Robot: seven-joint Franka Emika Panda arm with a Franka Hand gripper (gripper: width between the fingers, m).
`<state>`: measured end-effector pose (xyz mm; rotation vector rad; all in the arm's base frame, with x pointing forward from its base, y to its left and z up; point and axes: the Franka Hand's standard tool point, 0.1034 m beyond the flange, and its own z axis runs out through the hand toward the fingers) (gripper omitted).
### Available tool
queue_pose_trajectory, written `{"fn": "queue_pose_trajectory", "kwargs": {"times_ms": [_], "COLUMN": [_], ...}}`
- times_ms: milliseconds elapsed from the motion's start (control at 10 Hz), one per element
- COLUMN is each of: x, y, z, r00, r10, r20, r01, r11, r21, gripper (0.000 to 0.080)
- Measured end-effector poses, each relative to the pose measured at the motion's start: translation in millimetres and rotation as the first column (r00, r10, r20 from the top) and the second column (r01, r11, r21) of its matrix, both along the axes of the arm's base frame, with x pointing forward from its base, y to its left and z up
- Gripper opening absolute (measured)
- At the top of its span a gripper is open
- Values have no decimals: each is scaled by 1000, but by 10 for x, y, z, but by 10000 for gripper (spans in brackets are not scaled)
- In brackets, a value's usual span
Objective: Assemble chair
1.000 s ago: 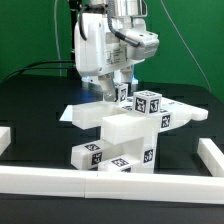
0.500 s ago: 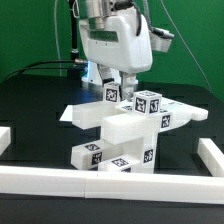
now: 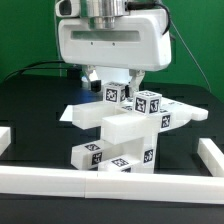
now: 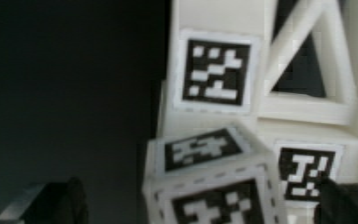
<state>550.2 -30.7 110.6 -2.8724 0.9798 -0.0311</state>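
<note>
My gripper needs to close on the block's sides (image 4: 158,188), as the small tagged block sits twisted against the long tagged part, and turn it square before rising away.
The white chair parts lie in a heap mid-table (image 3: 122,128), several of them carrying black-and-white tags. A small tagged block (image 3: 112,95) stands at the top of the heap, with another tagged block (image 3: 149,102) to its right in the exterior view. My gripper (image 3: 112,84) hangs straight down over the first block, its fingers either side of the block's top. In the wrist view a tagged block face (image 4: 220,195) lies between my dark fingers (image 4: 55,203), with a gap beside it. My gripper (image 4: 211,205) is open and holds nothing. A long tagged part (image 4: 217,70) lies beyond.
White rails border the table at the front (image 3: 120,182), at the exterior view's right (image 3: 212,152) and at its left (image 3: 5,140). Black cables hang behind the arm in front of a green backdrop.
The hand has turned about its own axis, so its broad face now faces the exterior camera, and it has shifted slightly to the exterior view's left over the heap. The parts have not moved.
</note>
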Motion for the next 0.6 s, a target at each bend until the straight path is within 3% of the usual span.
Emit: {"fn": "queue_pose_trajectory", "kwargs": {"times_ms": [100, 300, 400, 500, 600], "x": [-12, -11, -10, -9, -8], "y": [0, 0, 0, 3, 8], "z": [-12, -14, -14, -14, -14], "r00": [1000, 1000, 998, 989, 970], "r10": [-5, -30, -63, -144, -242], "r20": [-3, -5, -7, -15, -25], "r01": [5, 30, 63, 144, 243], "r11": [1000, 1000, 998, 990, 970], "r21": [0, 1, 3, 8, 12], "gripper": [649, 393, 393, 284, 284]}}
